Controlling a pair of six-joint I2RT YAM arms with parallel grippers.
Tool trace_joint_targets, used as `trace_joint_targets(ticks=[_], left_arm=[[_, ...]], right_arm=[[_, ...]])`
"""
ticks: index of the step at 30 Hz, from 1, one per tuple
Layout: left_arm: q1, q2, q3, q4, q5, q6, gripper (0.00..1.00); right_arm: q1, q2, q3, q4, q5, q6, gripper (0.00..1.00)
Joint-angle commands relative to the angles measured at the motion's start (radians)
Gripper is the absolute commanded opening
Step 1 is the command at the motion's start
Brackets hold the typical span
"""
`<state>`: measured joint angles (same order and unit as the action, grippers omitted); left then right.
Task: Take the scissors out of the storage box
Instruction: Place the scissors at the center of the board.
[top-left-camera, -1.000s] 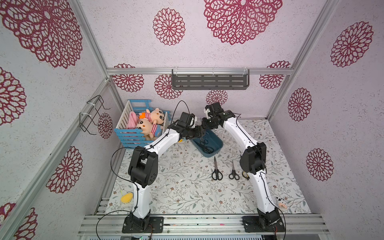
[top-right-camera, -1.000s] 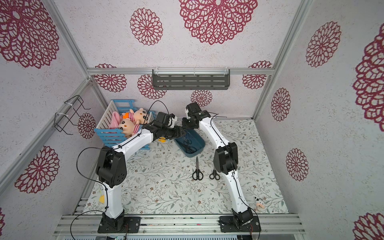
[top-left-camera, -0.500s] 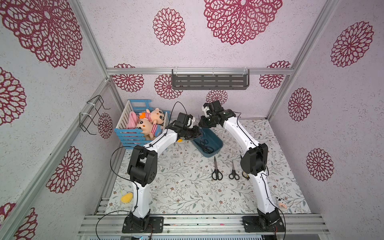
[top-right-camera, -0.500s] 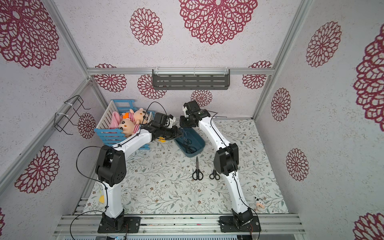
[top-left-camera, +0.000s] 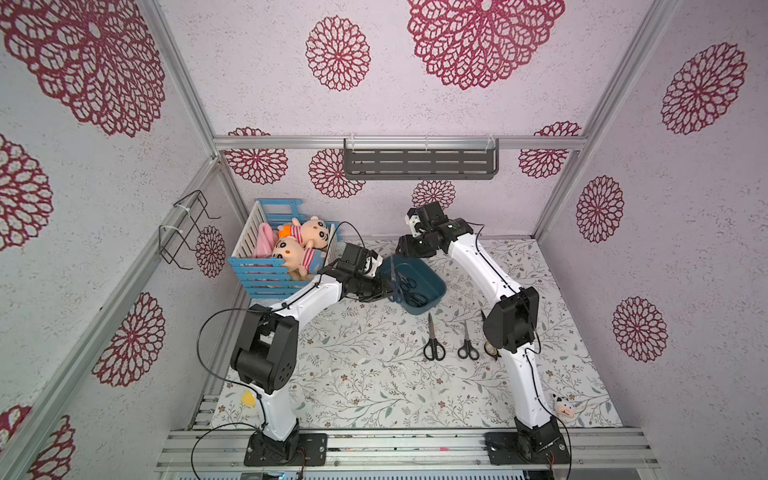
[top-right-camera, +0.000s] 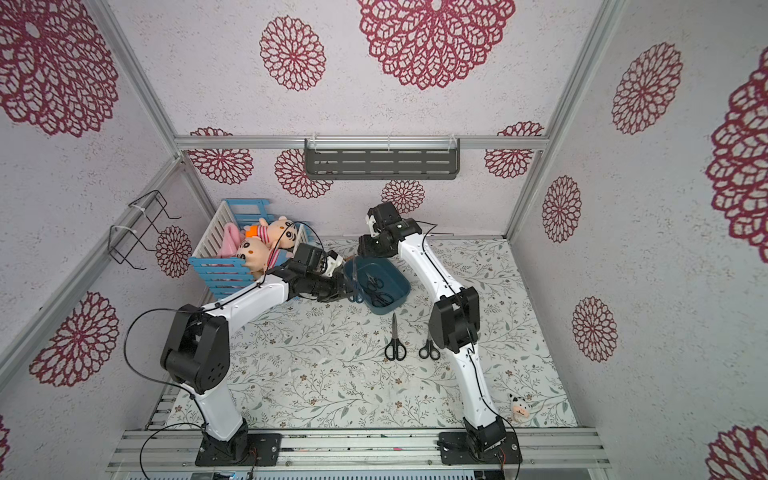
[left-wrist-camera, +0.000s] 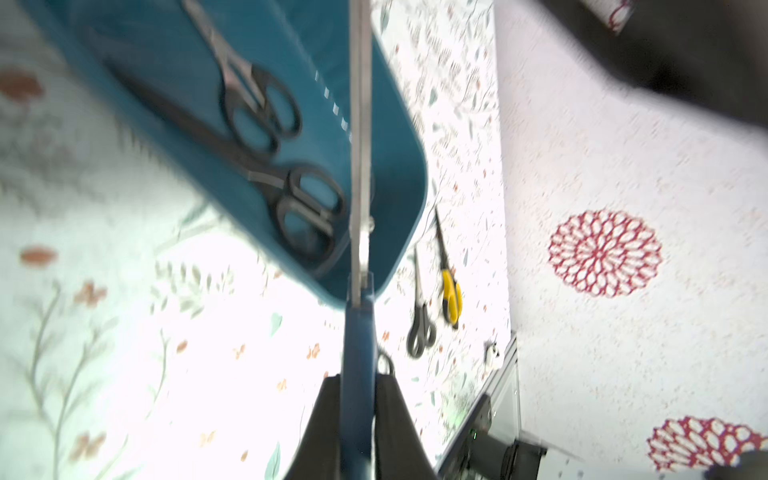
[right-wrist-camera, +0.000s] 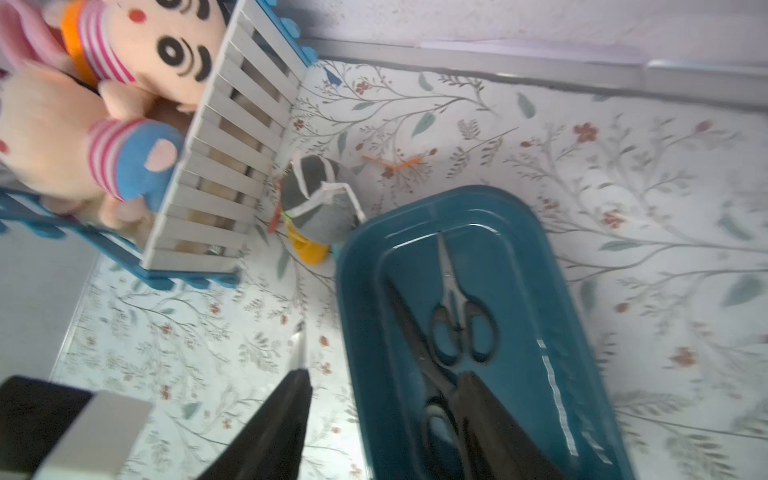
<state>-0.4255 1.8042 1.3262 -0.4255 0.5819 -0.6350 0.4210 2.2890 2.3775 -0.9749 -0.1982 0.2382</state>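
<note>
Next, I let go of the dark-blue-handled scissors with my left gripper on the table (top-left-camera: 401, 338) (left-wrist-camera: 321, 356) beside the bigger black scissors, to make their row longer.
The storage box (top-left-camera: 437, 286) (top-right-camera: 405, 286) is a dark teal tub at the middle back of the table. Two black-handled scissors (top-left-camera: 409, 291) (right-wrist-camera: 457, 328) lie in it. My left gripper (top-left-camera: 384, 289) (left-wrist-camera: 358, 395) is shut on the handle of dark-blue-handled scissors (left-wrist-camera: 360, 124), held over the box's left rim with the blade pointing away from the gripper. My right gripper (top-left-camera: 398, 249) (right-wrist-camera: 384, 399) hangs open above the box's far end, one finger over the box, one over the table. Two black pairs (top-left-camera: 433, 345) (top-left-camera: 467, 347) and a yellow-handled pair (left-wrist-camera: 451, 291) lie on the table.
A blue-and-white slatted crate (top-left-camera: 266, 274) with plush dolls stands at the back left. A grey pouch (right-wrist-camera: 316, 203) lies between crate and box. A small cow toy (top-left-camera: 563, 405) sits at the front right. A grey shelf (top-left-camera: 419, 164) hangs on the rear wall.
The left gripper has shut on the blue handle. The right gripper, shut a second ago, has opened. The two grippers, close together over the box before, have drawn apart.
</note>
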Motion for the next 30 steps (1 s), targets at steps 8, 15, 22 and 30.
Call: trace_joint_targets(ticks=[8,15,22,30], left_arm=[[-0.148,-0.069,-0.203,0.083,-0.024,-0.069,0.00],[-0.171,-0.126,-0.435,0.330,-0.072,-0.253,0.00],[-0.212,-0.021,-0.370,0.328,-0.040,-0.220,0.00],[-0.212,-0.061,-0.387,0.234,-0.078,-0.185,0.02]], right_arm=[[-0.081,-0.253,-0.223,0.102,0.118,-0.028,0.63],[-0.079,-0.315,-0.333,0.149,0.081,-0.027,0.63],[-0.079,-0.357,-0.427,0.190,0.056,-0.018,0.62],[-0.077,-0.366,-0.435,0.191,0.054,-0.024,0.62]])
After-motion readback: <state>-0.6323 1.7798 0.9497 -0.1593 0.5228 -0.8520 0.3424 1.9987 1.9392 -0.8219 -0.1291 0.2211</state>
